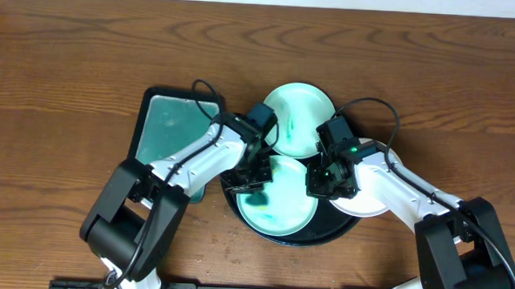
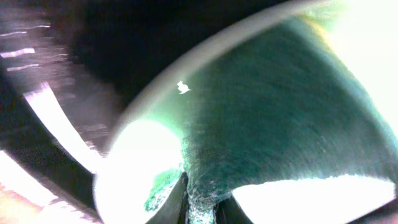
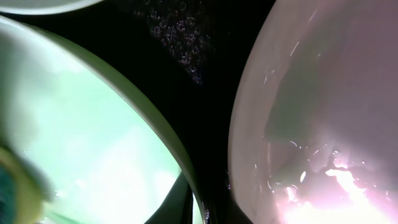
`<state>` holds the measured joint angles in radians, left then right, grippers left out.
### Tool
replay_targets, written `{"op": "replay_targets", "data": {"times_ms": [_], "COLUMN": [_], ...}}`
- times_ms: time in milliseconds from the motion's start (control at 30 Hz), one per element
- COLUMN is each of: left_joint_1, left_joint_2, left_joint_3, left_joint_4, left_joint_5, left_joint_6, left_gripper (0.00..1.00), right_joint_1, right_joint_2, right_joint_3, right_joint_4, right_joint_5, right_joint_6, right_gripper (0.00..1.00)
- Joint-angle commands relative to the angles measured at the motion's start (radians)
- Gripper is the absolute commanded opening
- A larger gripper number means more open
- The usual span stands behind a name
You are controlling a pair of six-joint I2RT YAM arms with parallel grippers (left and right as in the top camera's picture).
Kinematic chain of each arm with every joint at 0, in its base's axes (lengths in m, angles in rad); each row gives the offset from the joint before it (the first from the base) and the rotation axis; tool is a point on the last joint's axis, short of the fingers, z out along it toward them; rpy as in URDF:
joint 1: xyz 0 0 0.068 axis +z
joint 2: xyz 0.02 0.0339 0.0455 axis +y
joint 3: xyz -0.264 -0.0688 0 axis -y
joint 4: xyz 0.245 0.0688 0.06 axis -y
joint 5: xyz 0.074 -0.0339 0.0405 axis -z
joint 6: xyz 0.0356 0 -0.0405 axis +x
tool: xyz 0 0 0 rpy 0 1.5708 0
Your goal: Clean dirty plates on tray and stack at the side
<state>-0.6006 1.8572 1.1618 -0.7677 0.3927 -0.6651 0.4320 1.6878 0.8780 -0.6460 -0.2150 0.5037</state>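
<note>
Next, I let go of the dark teal sponge with my left gripper in the near end of the black-rimmed dish point(image 1: 160, 172).
The black tray point(image 1: 323, 237) lies at the front middle. A plate point(image 1: 281, 211) with teal-green smears lies in it. My left gripper point(image 1: 254, 175) is shut on a dark teal sponge point(image 2: 280, 124) and presses it on this plate point(image 2: 137, 162). My right gripper point(image 1: 318, 184) is shut on the plate's right rim point(image 3: 155, 124). A second plate point(image 1: 299, 120), tinted teal, lies at the tray's far edge. A third plate point(image 1: 372, 202), white, lies at the tray's right edge, partly hidden under my right arm; it also shows in the right wrist view point(image 3: 323, 112).
A rectangular black-rimmed tray with a teal floor point(image 1: 175, 128) stands left of the round black tray, under my left arm. Brown wooden table point(image 1: 69, 67) lies all around. The tray's black floor point(image 3: 205, 93) shows between the two plates.
</note>
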Motion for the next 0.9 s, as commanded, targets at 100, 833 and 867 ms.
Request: {"op": "replay_targets", "data": {"times_ms": [100, 833, 867], "left_joint_1": [-0.105, -0.121, -0.121], "left_joint_2": [0.028, 0.091, 0.088], "left_joint_3": [0.005, -0.042, -0.042], "left_joint_4": [0.115, -0.138, -0.154], "left_joint_5": [0.103, -0.229, -0.253], "left_joint_6": [0.037, -0.1, -0.1], "left_gripper": [0.07, 0.07, 0.07], "right_joint_1": [-0.013, -0.013, -0.013], "right_joint_2": [0.03, 0.03, 0.03], "right_joint_3": [-0.008, -0.008, -0.008], "right_joint_4": [-0.001, 0.0, 0.0], "right_joint_5": [0.102, 0.102, 0.102], "right_joint_6": [-0.003, -0.003, -0.003], "right_gripper": [0.05, 0.05, 0.05]}}
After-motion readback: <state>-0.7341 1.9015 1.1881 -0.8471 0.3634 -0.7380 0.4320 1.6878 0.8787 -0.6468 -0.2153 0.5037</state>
